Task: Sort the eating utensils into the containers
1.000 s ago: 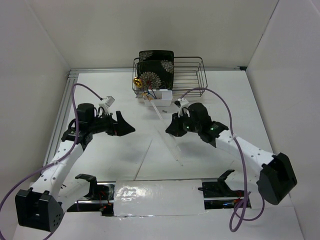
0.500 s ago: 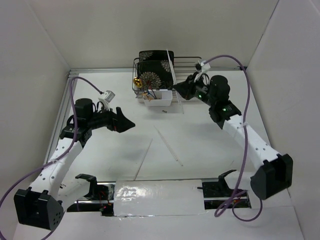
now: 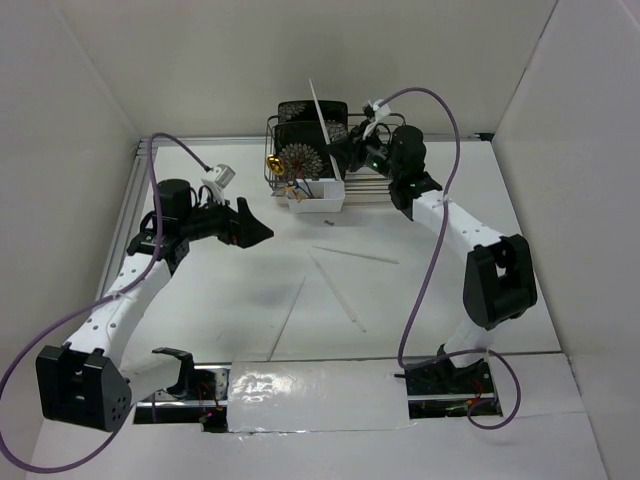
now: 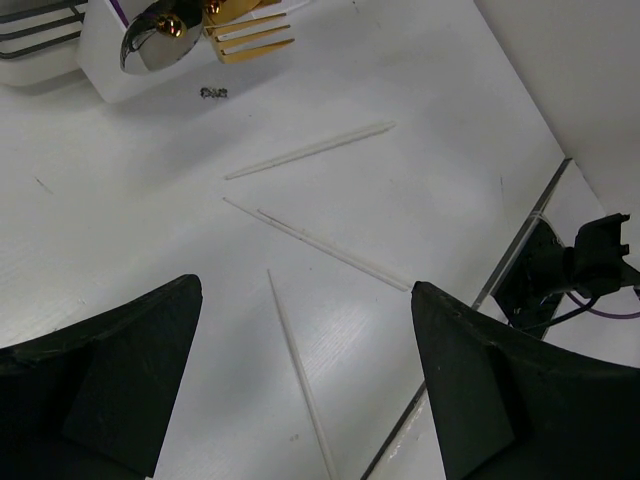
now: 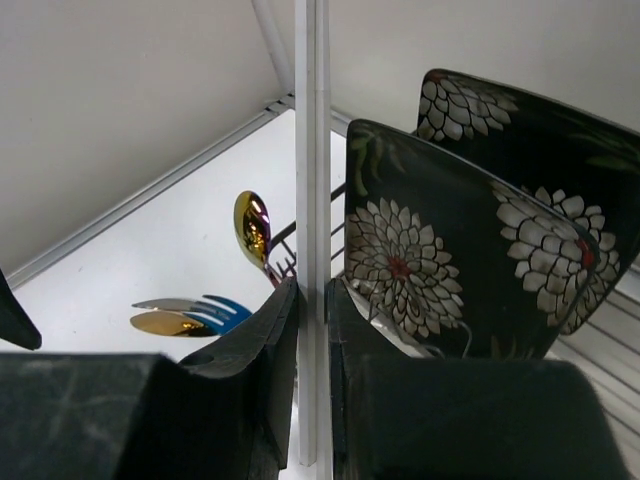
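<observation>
I need to let go of the pale chopsticks with my right gripper inside the white caddy, at the end [image 3: 327, 188] farthest from the spoons.
My right gripper [image 3: 345, 157] is shut on two pale chopsticks [image 3: 320, 115] and holds them upright above the white caddy [image 3: 318, 203], in front of the wire rack. In the right wrist view the chopsticks [image 5: 312, 150] run straight up between the closed fingers [image 5: 270, 340]. A shiny gold-pink spoon [image 5: 252, 225], a blue fork [image 5: 225, 312] and a gold spoon [image 5: 165, 322] stand in the caddy. My left gripper [image 3: 262, 233] is open and empty above the table. Three chopsticks lie loose on the table [image 4: 310, 150], [image 4: 330, 250], [image 4: 300, 380].
The black wire dish rack [image 3: 385, 150] stands at the back with two black floral plates [image 5: 450, 250] in it, right behind the caddy. A small dark speck [image 4: 212, 93] lies on the table by the caddy. White walls close in both sides.
My right arm lifted from the table centre to the rack with two chopsticks, now held upright. One more chopstick now lies on the table. My left gripper shifted slightly.
</observation>
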You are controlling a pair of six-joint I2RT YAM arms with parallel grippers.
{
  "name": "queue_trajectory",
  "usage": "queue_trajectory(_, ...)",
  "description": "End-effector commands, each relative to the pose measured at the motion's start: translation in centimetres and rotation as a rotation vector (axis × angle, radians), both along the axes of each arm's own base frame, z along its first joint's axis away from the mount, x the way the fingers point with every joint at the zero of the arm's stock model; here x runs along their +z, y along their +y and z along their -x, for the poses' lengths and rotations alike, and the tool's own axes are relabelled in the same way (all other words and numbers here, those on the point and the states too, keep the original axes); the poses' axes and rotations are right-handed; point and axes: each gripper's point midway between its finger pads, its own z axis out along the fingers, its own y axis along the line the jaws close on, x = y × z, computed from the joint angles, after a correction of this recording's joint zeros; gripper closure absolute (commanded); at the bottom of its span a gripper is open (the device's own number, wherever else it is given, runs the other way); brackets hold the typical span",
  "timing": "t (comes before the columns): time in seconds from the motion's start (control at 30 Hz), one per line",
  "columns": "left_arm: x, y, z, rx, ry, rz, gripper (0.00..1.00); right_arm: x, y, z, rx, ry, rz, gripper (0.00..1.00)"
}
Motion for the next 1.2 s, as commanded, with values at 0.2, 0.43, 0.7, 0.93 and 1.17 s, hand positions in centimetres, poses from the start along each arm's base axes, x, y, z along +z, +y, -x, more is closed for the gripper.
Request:
queue_trajectory(0.2,2.0,0.0,-2.7,-0.010,-0.116,-0.038,0.02,5.8,0.6,-1.3,0.038,-0.291,-0.082,1.00)
queue_trajectory(0.43,1.7,0.0,-3.4,-0.012,-0.148,-0.058,0.01,2.2,1.0,-1.2,0.067,-0.317,-0.121,1.00)
queue_trajectory(0.7,4.1,0.4,-3.0,-0.013,-0.250,-0.085,0.01,-2.1,1.4,-0.5,0.089,-0.315,-0.096,1.00)
queue_trajectory(0.93,5.7,0.5,-2.1,-0.026,-0.308,-0.048,0.00,-5.0,1.4,-0.5,0.080,-0.347,-0.078,1.00)
queue_trajectory(1.17,4.8,1.0,-0.9,-0.026,-0.323,-0.059,0.00,-7.3,1.1,-0.4,0.068,-0.372,-0.015,1.00)
